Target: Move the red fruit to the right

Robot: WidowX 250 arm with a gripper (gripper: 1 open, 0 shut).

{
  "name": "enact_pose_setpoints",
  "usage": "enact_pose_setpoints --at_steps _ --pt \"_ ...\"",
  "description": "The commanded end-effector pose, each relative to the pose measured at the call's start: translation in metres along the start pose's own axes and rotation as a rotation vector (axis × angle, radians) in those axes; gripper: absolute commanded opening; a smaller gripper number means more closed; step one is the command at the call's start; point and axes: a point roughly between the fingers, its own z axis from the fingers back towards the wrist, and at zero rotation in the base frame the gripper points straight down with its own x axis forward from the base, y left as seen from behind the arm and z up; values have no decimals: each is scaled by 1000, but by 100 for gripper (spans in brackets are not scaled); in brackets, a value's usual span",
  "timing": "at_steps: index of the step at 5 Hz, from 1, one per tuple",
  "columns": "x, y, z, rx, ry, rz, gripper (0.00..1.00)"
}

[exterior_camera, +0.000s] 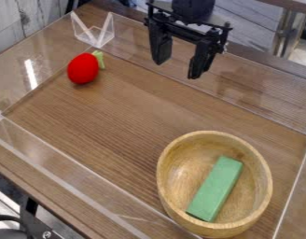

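The robot's gripper will move next to the red fruit's end (89,61) beside the fruit's green top and close there.
The red fruit (82,68) is a small red toy with a bit of green top on its right side, lying on the wooden table (118,121) at the far left. My gripper (179,61) hangs over the far middle of the table, pointing down, to the right of the fruit and well apart from it. Its two black fingers (159,45) stand wide apart with nothing between them.
A wooden bowl (181,159) sits at the near right with a flat green block (215,201) inside. Clear plastic walls (44,47) ring the tabletop. A folded clear piece (93,30) stands behind the fruit.
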Motion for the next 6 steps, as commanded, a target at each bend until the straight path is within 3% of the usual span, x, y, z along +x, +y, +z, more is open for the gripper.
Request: enact_pose_setpoints --at_steps 1,2,4,5,6 --pt "3 3 -8 -3 29 4 100" --pt "5 33 -6 -9 10 45 100" --pt "-2 118 0 -7 -52 139 100" --pt "-11 166 -5 0 -55 147 100" --pt "-19 202 -13 -13 -69 124 100"
